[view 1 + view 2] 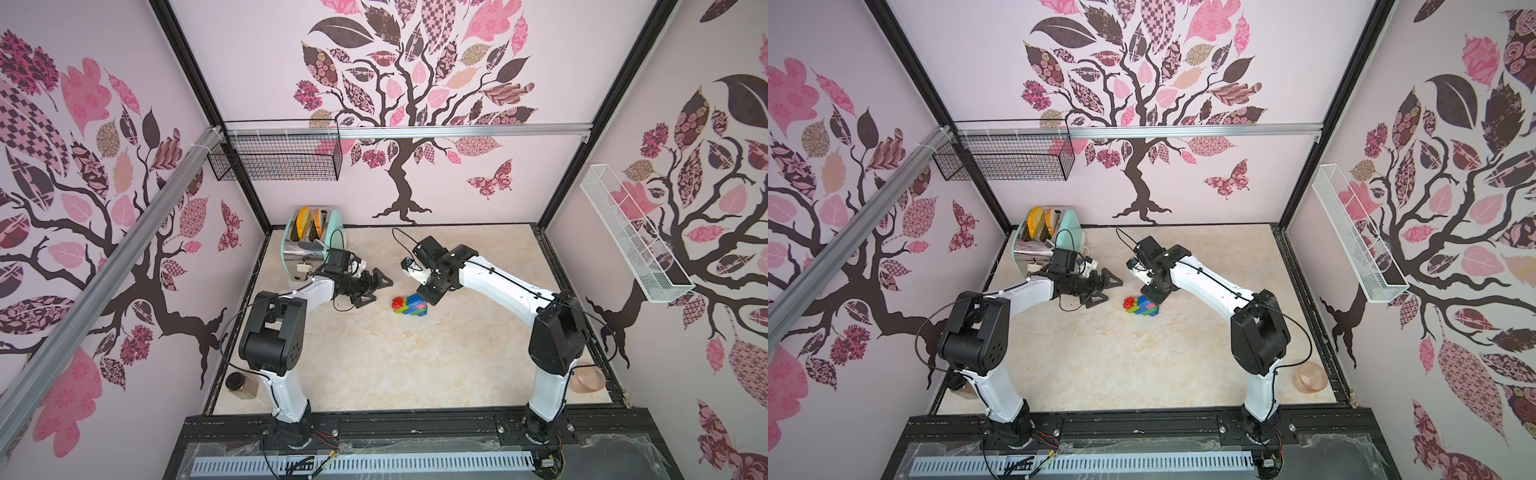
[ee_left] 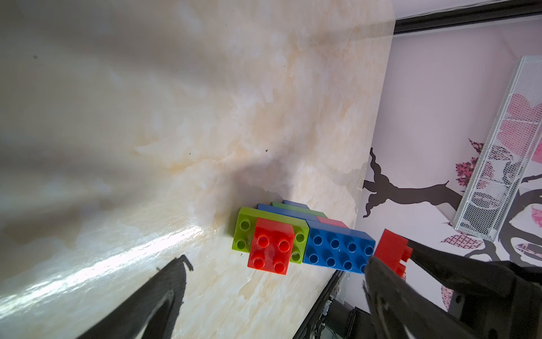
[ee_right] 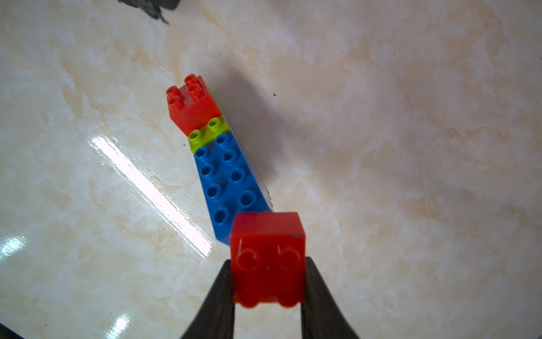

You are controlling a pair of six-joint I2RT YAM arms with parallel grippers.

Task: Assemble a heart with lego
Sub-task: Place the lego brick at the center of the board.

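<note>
The robot's right gripper should set the second red brick down on the bare table (image 1: 422,349) in front of the lego cluster.
The heart (image 1: 409,306) (image 1: 1142,306) stands upright mid-table as a joined cluster of lego. In the left wrist view a small red brick (image 2: 271,249) sits on a lime brick (image 2: 243,232), beside a long blue brick (image 2: 337,249), with dark green (image 2: 296,208) and pink (image 2: 331,221) behind. My right gripper (image 1: 430,297) (image 3: 267,261) is shut on a second red brick (image 3: 267,234) (image 2: 390,252), held just off the free end of the blue brick (image 3: 228,182). My left gripper (image 1: 383,291) hangs open to the cluster's left, nothing between its fingers (image 2: 164,293).
A mint dish rack (image 1: 311,239) holding plates stands at the back left, close behind the left arm. A jar (image 1: 241,386) sits at the front left corner and a pink bowl (image 1: 588,378) at the front right. Wire baskets (image 1: 276,156) (image 1: 631,241) hang on the walls.
</note>
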